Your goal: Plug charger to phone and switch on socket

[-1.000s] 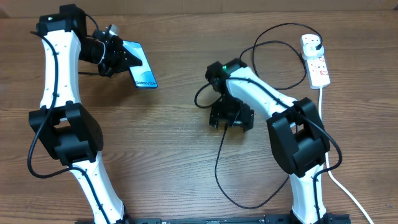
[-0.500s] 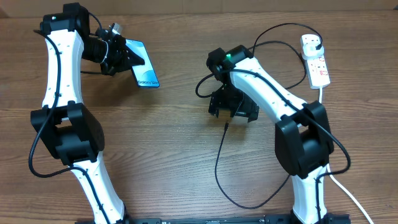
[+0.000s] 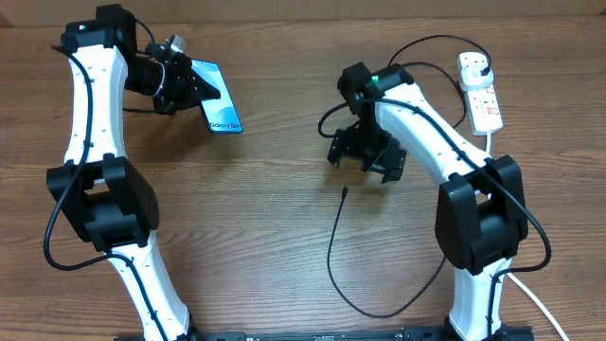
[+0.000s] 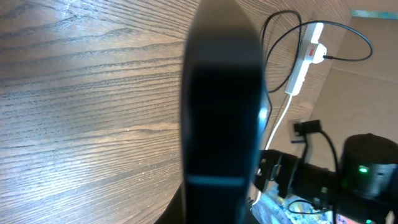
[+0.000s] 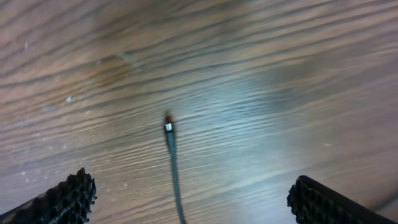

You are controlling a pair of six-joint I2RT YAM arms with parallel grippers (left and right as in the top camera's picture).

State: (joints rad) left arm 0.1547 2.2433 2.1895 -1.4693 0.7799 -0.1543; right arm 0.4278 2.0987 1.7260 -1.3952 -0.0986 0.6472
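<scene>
Next, I close my right gripper on the black body (image 3: pixel 344 193) (image 5: pixel 170 138) of the charger cable's connector, behind its metal tip, so that the tip stays free.
My left gripper (image 3: pixel 192 89) is shut on the phone (image 3: pixel 218 98) and holds it tilted above the table's far left, blue screen up. In the left wrist view the phone (image 4: pixel 221 112) is a dark blurred slab that fills the middle and hides the fingers. The charger cable's connector tip (image 3: pixel 343 190) lies loose on the wood, and the cable (image 3: pixel 331 260) loops toward the front. My right gripper (image 3: pixel 365 161) hovers open just behind the tip. In the right wrist view the tip (image 5: pixel 168 127) lies between the wide-apart fingers (image 5: pixel 68 199), touching neither. The socket (image 3: pixel 482 97) lies at the far right with a white plug (image 3: pixel 476 66) in it.
The socket's thick white cord (image 3: pixel 516 275) runs down the right edge toward the front. Black cable loops (image 3: pixel 417 71) lie between my right arm and the socket. Bare wood stretches between the two arms.
My right gripper has opened fully, left the connector tip on the table, and moved back and to the right. The left arm and phone have barely moved.
</scene>
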